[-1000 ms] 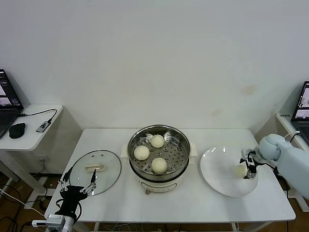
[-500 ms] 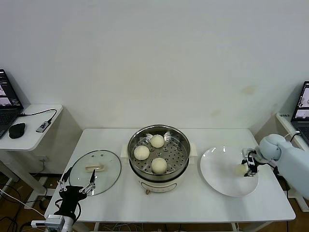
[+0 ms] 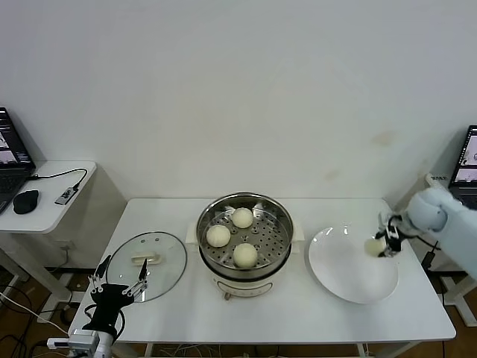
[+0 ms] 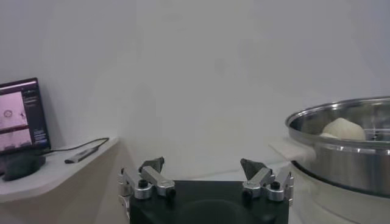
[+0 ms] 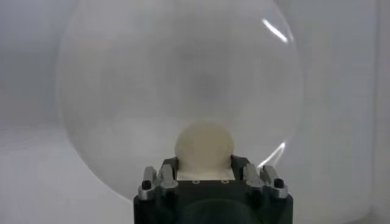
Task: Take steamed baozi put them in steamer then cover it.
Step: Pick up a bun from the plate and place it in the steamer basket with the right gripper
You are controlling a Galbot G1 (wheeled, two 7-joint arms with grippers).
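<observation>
Next, my right gripper puts the fourth baozi down on the steamer's bare bottom nearest the white plate (image 3: 262, 234).
The steel steamer (image 3: 244, 233) stands mid-table on its cream base and holds three baozi (image 3: 243, 217) (image 3: 218, 235) (image 3: 245, 254). My right gripper (image 3: 384, 244) is shut on the fourth baozi (image 3: 373, 246) and holds it above the right side of the white plate (image 3: 350, 276). In the right wrist view the baozi (image 5: 204, 146) sits between the fingers, over the plate (image 5: 122, 91). The glass cover (image 3: 147, 265) with its cream handle lies flat on the table left of the steamer. My left gripper (image 3: 119, 287) is open, parked at the table's front left edge, near the cover.
A side table at the far left holds a laptop (image 3: 9, 153), a mouse (image 3: 25, 201) and a cable. Another laptop (image 3: 466, 160) stands at the far right. The steamer's rim (image 4: 341, 119) shows in the left wrist view.
My right gripper has risen from the plate with the baozi in it. The left arm has barely moved.
</observation>
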